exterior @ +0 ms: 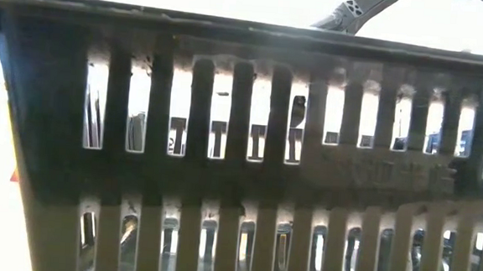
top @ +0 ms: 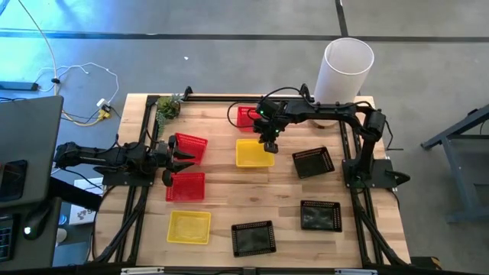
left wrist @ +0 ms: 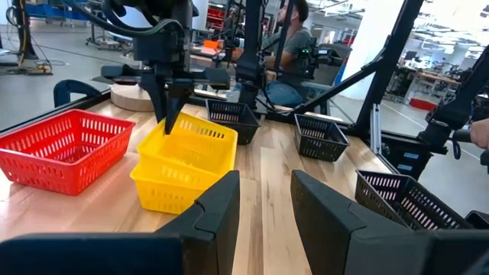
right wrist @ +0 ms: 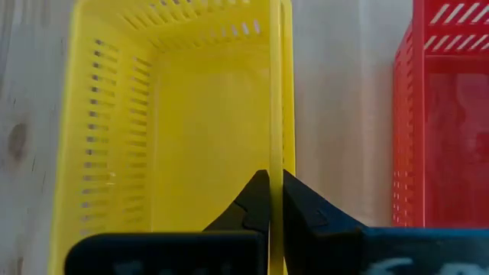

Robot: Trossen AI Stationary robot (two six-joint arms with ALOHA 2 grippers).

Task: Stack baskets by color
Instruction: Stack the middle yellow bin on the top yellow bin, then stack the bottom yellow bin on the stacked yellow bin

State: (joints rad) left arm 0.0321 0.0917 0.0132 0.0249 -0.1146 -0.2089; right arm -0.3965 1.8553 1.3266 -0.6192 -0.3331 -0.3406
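The single yellow basket sits at the front, so I should move my left gripper to it next and close on its back edge (top: 180, 212), beside the red basket.
My right gripper (top: 269, 145) is shut on the side wall of a yellow basket (top: 253, 153) at mid-table. In the right wrist view its fingertips (right wrist: 256, 205) pinch that wall (right wrist: 276, 92). The left wrist view shows this yellow basket (left wrist: 191, 145) tilted and nested in a second yellow basket (left wrist: 164, 191). My left gripper (top: 172, 159) is open and holds nothing, between two red baskets (top: 191, 147) (top: 186, 186). A third red basket (top: 244, 116) lies behind the yellow pair. Another yellow basket (top: 189, 227) sits front left. Black baskets (top: 313, 162) (top: 321, 215) (top: 253, 238) lie right and front.
A tall white cylinder (top: 345, 69) stands at the back right corner and a small green plant (top: 168, 107) at the back left. One black basket (exterior: 240, 152) fills the low view. A seated person (left wrist: 294, 46) shows beyond the table.
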